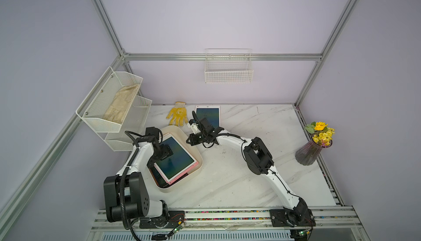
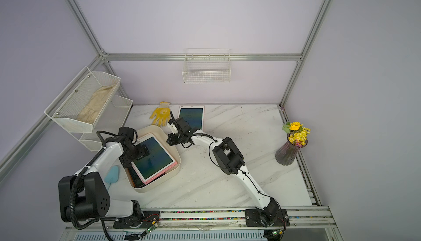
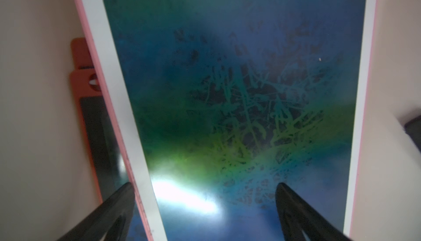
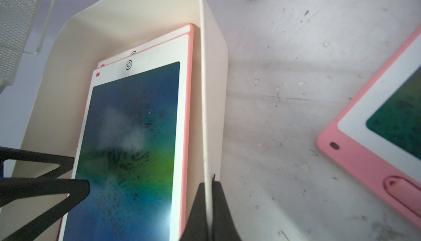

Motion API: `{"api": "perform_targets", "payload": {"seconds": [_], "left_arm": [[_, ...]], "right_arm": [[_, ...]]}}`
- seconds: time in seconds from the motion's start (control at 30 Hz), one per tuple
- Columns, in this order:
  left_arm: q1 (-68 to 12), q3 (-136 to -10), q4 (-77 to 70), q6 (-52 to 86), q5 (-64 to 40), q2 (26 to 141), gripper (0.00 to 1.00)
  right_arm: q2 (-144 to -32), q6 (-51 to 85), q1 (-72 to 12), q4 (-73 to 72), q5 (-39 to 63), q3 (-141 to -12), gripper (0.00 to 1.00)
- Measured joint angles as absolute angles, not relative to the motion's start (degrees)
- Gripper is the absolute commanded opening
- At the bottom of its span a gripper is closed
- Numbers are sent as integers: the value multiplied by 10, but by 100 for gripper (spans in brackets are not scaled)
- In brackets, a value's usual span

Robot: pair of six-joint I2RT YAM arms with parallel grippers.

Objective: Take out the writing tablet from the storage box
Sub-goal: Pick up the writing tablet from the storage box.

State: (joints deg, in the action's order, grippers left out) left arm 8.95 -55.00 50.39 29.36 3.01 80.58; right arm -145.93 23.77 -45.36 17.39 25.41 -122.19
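Observation:
My left gripper is going to close on the middle of the top writing tablet's pink long edge (image 1: 155,167) (image 3: 130,174), the one next to the orange-framed tablet.
The cream storage box (image 1: 173,186) sits left of centre on the marble table and holds a stack of writing tablets. The top writing tablet (image 1: 180,157) has a pink frame, a white border and a dark blue-green screen (image 3: 227,91). An orange-framed tablet (image 3: 79,55) lies under it. My left gripper (image 3: 205,194) is open low over the top tablet; one finger is outside its pink long edge and the other is over the screen. My right gripper (image 4: 208,205) is shut on the box's thin right wall (image 4: 214,68), and in a top view this gripper (image 1: 190,140) is at the box's far right rim.
Another pink tablet (image 1: 208,115) lies flat at the back beside a yellow glove (image 1: 177,116). A white mesh shelf (image 1: 114,105) holding a beige cloth hangs at the left, and a wire basket (image 1: 228,68) on the back wall. A vase of flowers (image 1: 312,151) stands at the right edge.

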Motion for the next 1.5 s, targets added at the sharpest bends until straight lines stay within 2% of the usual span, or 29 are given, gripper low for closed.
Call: {"api": "perform_targets", "payload": {"seconds": [1.2,1.5], "left_arm": [[90,-514,456,295,21,799,94],[90,-499,409,300,-8,785,94]], "right_arm": [[-1459,240,-454,173,259,-1222,0],[-1459,240,-454,174,260,-1223,0]]}}
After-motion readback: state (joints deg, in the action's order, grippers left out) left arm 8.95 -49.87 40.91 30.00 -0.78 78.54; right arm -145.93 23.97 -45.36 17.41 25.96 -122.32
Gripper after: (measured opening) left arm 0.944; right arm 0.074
